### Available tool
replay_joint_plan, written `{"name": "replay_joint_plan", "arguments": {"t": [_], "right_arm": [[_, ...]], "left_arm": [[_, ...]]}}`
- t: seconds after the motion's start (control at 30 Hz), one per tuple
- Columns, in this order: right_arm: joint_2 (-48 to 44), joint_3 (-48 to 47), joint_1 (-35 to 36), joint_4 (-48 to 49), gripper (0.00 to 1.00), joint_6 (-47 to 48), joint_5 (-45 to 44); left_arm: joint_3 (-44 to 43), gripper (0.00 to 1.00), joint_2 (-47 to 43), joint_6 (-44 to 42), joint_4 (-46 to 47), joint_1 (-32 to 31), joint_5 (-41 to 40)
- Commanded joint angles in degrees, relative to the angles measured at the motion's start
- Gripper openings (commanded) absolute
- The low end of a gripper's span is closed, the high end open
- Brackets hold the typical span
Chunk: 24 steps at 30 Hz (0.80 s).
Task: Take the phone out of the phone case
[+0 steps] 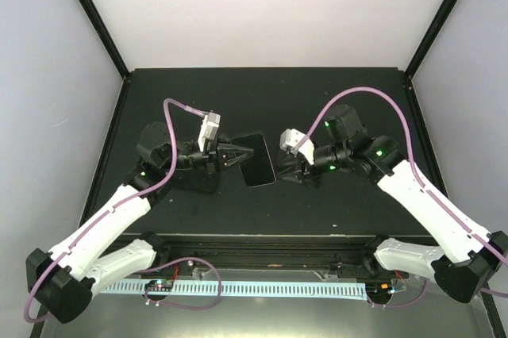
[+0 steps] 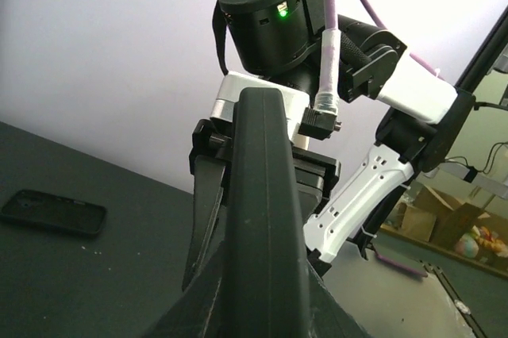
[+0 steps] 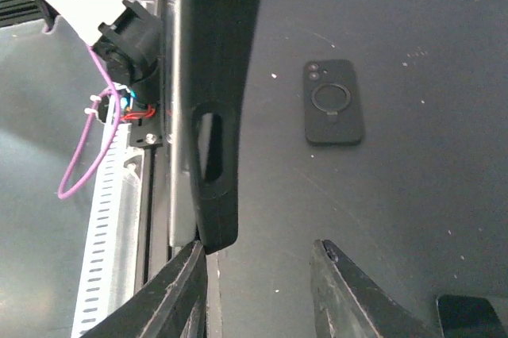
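The lower end of the phone case meets only one finger, so the robot's right gripper needs to open and pinch the phone case's edge at its slot (image 3: pixel 210 146).
A black phone case with the phone (image 1: pixel 255 159) is held tilted in the air above the dark table (image 1: pixel 262 100) between the two arms, its glossy face showing from above. My left gripper (image 1: pixel 232 157) is shut on its left end. In the left wrist view the case edge (image 2: pixel 266 219) rises between my fingers (image 2: pixel 178 318). My right gripper (image 1: pixel 292 173) is at the case's right end. In the right wrist view the slotted case edge (image 3: pixel 214 76) ends against one fingertip (image 3: pixel 194 255) of that gripper (image 3: pixel 260 255), whose jaws stand apart around bare table.
A second flat black case-like thing with camera holes and a ring on its back (image 3: pixel 333 101) lies on the table (image 2: pixel 51 213). The table's near metal edge and a white cable rail (image 1: pixel 246 286) run along the front.
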<state>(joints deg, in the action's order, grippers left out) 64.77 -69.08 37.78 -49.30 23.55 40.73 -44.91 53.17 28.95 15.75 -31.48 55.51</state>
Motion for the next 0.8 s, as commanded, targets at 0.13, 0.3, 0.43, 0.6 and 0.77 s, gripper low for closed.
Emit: {"name": "replay_joint_plan", "arguments": {"t": [0.13,0.3,0.43,0.6,0.77], "right_arm": [[4.43,-3.55,-0.19,7.04,0.38,-6.91,-11.15],[3.83,-4.24,-0.20,8.30,0.46,-6.34,-0.72],[2.21,-3.13,-0.17,11.00,0.57,-6.65,8.59],[2.10,-2.64,-0.17,13.33,0.62,-8.22,13.51],[2.28,-2.91,-0.12,17.12,0.62,-11.30,12.78]], "left_arm": [[-0.80,0.01,0.17,5.03,9.49,-0.74,4.96],[-0.62,0.01,0.27,4.70,8.81,-0.64,3.92],[-0.69,0.02,0.53,4.56,8.43,-0.74,3.30],[-0.56,0.01,0.42,4.62,8.51,-0.68,3.16],[-0.52,0.01,0.89,4.94,8.29,-0.71,2.47]]}}
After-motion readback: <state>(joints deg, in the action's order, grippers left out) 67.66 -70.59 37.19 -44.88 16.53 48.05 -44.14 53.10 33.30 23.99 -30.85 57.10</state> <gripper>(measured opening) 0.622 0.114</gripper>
